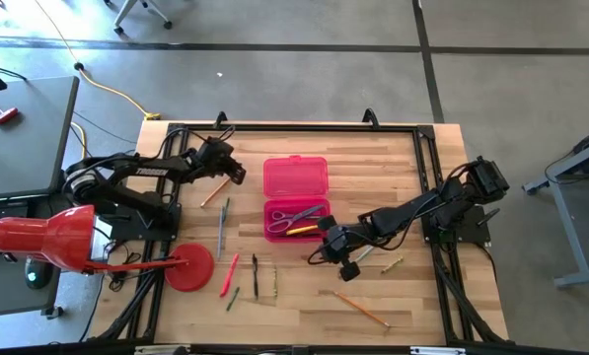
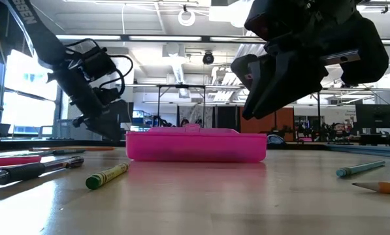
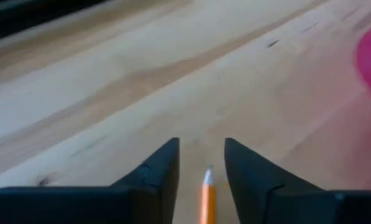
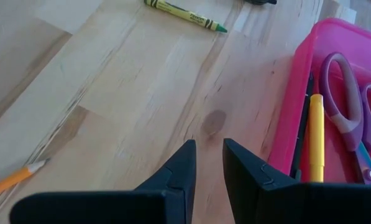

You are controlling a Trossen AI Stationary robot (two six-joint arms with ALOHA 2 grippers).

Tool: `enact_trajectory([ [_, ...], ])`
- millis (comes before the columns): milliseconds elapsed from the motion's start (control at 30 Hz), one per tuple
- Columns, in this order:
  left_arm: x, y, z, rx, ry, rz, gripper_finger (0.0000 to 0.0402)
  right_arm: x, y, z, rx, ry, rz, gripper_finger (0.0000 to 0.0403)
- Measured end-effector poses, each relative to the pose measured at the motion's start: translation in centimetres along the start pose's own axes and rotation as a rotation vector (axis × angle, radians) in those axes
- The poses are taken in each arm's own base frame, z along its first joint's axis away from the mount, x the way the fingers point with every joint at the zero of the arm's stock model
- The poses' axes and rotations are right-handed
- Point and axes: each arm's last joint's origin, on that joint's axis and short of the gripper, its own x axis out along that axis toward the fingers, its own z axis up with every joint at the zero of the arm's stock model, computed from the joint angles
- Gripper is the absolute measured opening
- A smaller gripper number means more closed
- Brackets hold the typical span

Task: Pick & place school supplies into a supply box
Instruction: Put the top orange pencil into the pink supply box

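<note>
My left fingers overshoot the orange pencil's point; I will open, back up and grip around the middle of its body (image 1: 214, 193).
The pink supply box (image 1: 296, 197) lies open near the table's middle, its lid flat toward the far edge. Inside I see purple-handled scissors (image 4: 347, 93), a yellow pen (image 4: 316, 137) and a dark pen. My right gripper (image 4: 209, 149) hovers, narrowly open and empty, over bare wood beside the box's near right corner (image 1: 326, 232). My left gripper (image 3: 201, 155) is open at the box's far left (image 1: 233, 173), its fingers standing on either side of an orange pencil (image 3: 207, 193) that lies on the table, with a gap on both sides. More pens lie left of the box.
A grey pen (image 1: 221, 222), red pen (image 1: 230, 274), black pen (image 1: 256, 276) and green crayon (image 1: 233, 296) lie near the left front. A red round disc (image 1: 189, 266) sits at the left edge. An orange pencil (image 1: 361, 308) and small items (image 1: 391, 264) lie right of centre.
</note>
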Motion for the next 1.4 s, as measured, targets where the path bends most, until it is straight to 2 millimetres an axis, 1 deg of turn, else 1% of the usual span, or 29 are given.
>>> enact_trajectory([
  [67,0.0,-0.1,-0.1,0.027,0.013,-0.018,0.0171,0.0,0.0,0.0,0.000,-0.004,-0.001,0.0058],
  [167,-0.1,-0.3,-0.9,0.059,0.079,0.014,0.0172,0.0,0.0,0.1,0.001,-0.006,-0.001,0.0058],
  [300,-0.3,-0.7,-1.7,0.097,0.134,0.048,0.0157,0.0,0.0,0.1,0.001,-0.006,0.000,0.0057],
  [500,-0.5,-1.8,-2.3,0.117,0.130,0.048,0.0130,0.0,0.1,0.2,0.002,-0.019,0.026,0.0057],
  [600,-0.6,-1.9,-3.4,0.088,0.115,0.071,0.0122,0.0,0.1,0.2,0.011,-0.023,0.028,0.0057],
  [700,-0.6,-1.6,-5.2,0.067,0.074,0.073,0.0120,0.0,0.1,0.2,0.026,-0.023,0.028,0.0057],
  [833,-0.9,-0.6,-7.3,0.015,-0.016,0.029,0.0128,0.0,0.1,0.2,0.025,-0.023,0.029,0.0057],
  [967,-1.3,0.1,-8.7,0.009,-0.060,0.010,0.0136,0.0,0.1,0.2,0.026,-0.024,0.028,0.0057],
  [1100,-1.4,0.3,-9.2,0.009,-0.049,0.018,0.0138,0.0,0.1,0.2,0.026,-0.026,0.029,0.0057],
  [1400,-0.9,0.3,-9.3,-0.032,-0.082,0.038,0.0138,0.0,0.1,0.2,0.020,-0.026,0.029,0.0058],
])
